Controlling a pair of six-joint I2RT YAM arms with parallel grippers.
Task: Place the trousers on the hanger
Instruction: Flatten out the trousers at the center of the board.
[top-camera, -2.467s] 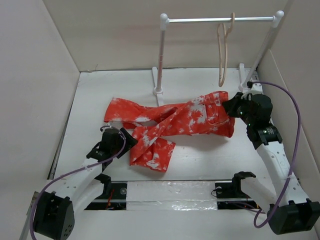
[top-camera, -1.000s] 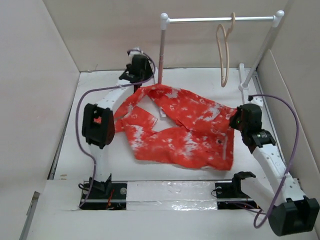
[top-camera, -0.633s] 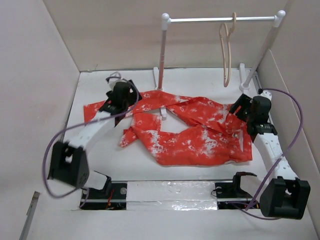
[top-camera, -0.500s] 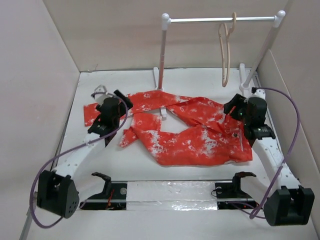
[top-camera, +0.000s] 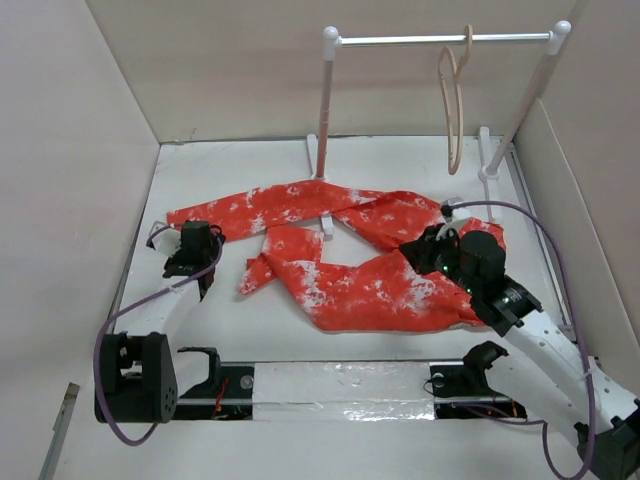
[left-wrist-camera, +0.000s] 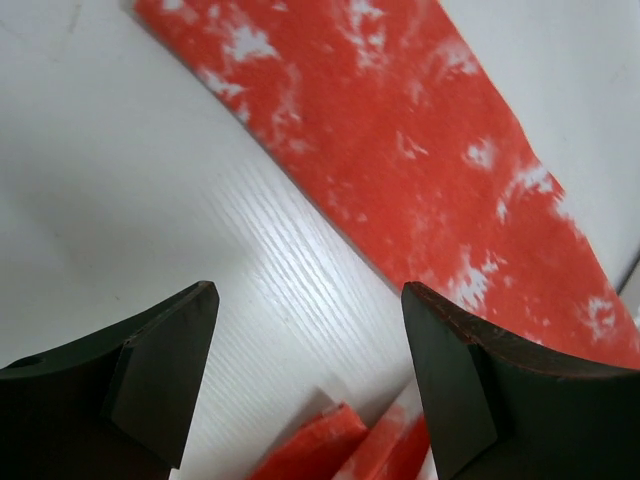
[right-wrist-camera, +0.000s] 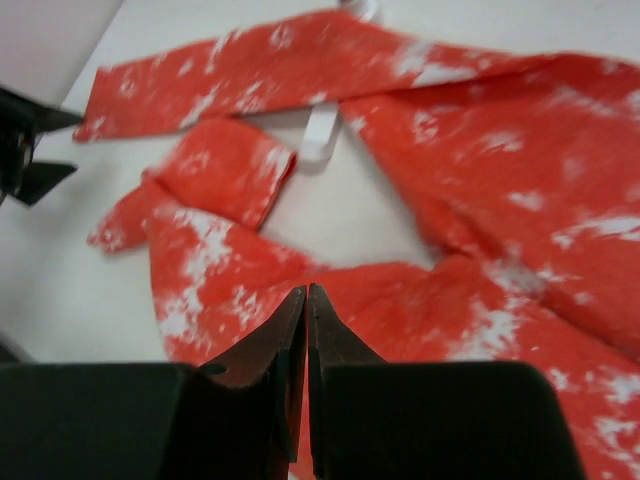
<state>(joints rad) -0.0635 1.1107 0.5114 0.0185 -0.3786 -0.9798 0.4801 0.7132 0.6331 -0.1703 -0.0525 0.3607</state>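
Next, my left gripper grips the near edge of the stretched-out leg of the trousers, a little in from that leg's cuff.
The trousers (top-camera: 400, 290) lie spread flat on the table, with one leg (top-camera: 250, 208) stretched to the left and the other folded at its cuff (top-camera: 270, 262). The hanger (top-camera: 450, 100) hangs by its hook from the rack bar at the back right. My left gripper (top-camera: 200, 242) is open and empty, low over bare table just near of the left leg's end (left-wrist-camera: 400, 150). My right gripper (top-camera: 412, 250) is shut with nothing between its jaws. It hovers over the trousers' middle (right-wrist-camera: 480, 330).
The white tube rack (top-camera: 322, 110) with its metal crossbar (top-camera: 420, 40) stands at the back. One of its feet (top-camera: 325, 222) shows between the two legs. Cardboard walls close in the left, back and right. Both arm bases sit at the near edge.
My left gripper has drawn back to the left and nearer, away from the leg. My right gripper has moved left from the waist end to over the trousers' middle.
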